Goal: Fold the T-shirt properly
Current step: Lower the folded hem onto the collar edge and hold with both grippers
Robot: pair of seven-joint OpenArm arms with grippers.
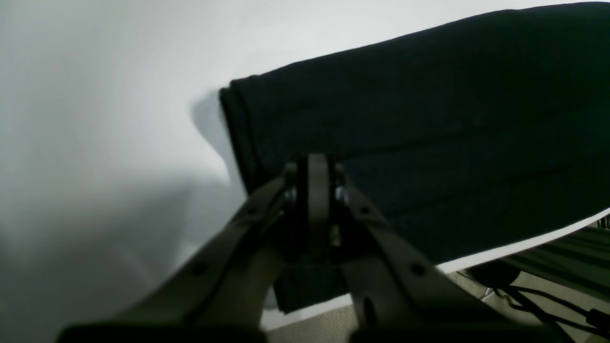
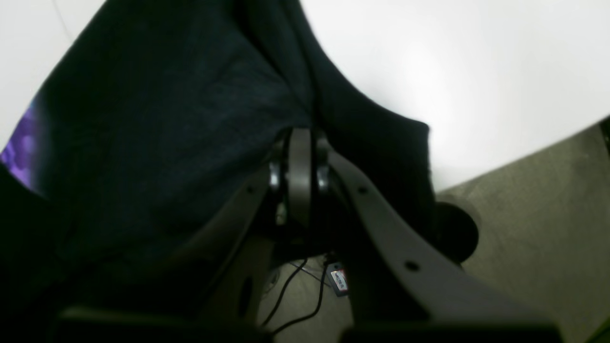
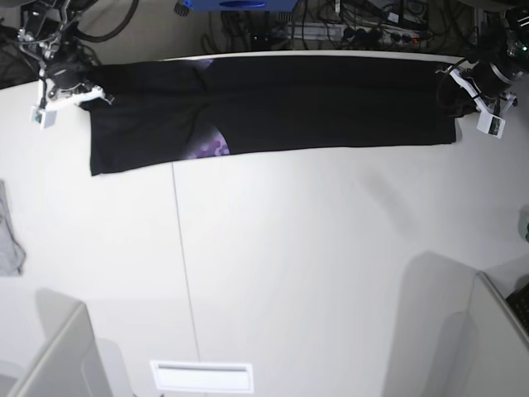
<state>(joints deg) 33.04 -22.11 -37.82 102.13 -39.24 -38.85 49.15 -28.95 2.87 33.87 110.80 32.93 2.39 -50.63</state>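
Note:
The folded black T-shirt lies along the table's edge nearest my base, so next my left gripper should regrip its end (image 3: 423, 107) and help drag it toward the table's middle.
The black T-shirt (image 3: 331, 107) lies folded into a long narrow strip along the table's edge nearest my base. A patch of purple print (image 3: 211, 147) shows at its lower fold. In the base view my left gripper (image 3: 453, 84) is at the strip's right end and my right gripper (image 3: 95, 91) at its left end. The left wrist view has the left gripper (image 1: 317, 164) shut, with the flat dark T-shirt (image 1: 429, 119) under and beyond its tips. The right gripper (image 2: 300, 136) is shut on bunched T-shirt cloth (image 2: 167, 143), with the purple print (image 2: 21, 147) at that view's left edge.
A small grey cloth (image 3: 8, 236) lies at the table's left edge in the base view. Grey panels stand at the far left (image 3: 50, 356) and far right (image 3: 496, 331), and a white slotted plate (image 3: 201, 376) sits at the far side from my base. Cables and power strips (image 3: 331, 29) run past the table's edge nearest my base.

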